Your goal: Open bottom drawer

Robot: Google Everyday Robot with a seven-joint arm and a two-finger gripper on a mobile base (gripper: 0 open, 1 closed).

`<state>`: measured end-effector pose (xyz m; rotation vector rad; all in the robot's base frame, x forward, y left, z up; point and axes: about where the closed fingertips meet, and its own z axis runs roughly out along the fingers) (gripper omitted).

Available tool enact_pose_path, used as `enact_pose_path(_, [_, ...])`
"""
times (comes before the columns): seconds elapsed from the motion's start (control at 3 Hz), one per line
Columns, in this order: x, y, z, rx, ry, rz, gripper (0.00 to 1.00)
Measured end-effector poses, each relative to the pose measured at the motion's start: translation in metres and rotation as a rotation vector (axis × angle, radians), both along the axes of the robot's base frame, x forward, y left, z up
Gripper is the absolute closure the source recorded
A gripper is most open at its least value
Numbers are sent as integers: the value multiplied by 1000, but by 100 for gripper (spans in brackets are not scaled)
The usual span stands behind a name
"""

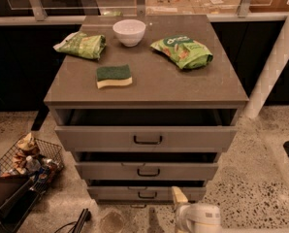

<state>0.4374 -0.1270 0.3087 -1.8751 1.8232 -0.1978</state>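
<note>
I should next move my gripper to the bottom drawer's top edge (168, 187), just beside the drawer's dark bar handle, and close it there.
The bottom drawer (147, 193) is the lowest of three grey-beige drawers in the cabinet, with a small dark bar handle (147, 195). It stands a little way out, with a dark gap above its front. The middle drawer (147, 171) and top drawer (145, 138) stand out further. My gripper (179, 197) comes up from the bottom edge on a white arm (199, 218). Its pale fingertip sits just right of the bottom drawer's handle, at the drawer front.
On the cabinet top (149, 84) lie a green-yellow sponge (114, 75), a white bowl (129, 31) and two green snack bags (81, 44) (183, 50). A wire basket of clutter (30, 159) stands on the floor at left. A white post (275, 67) stands at right.
</note>
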Motion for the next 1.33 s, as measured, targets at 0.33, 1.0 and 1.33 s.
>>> enact_pose_path(0.33, [1,1,-2,-8,-2,-11,0])
enact_pose_path(1.0, [49,11,-57,-50,-91,-15,0])
enact_pose_path(1.33, [69,12,-82,-87,-103,-7,0])
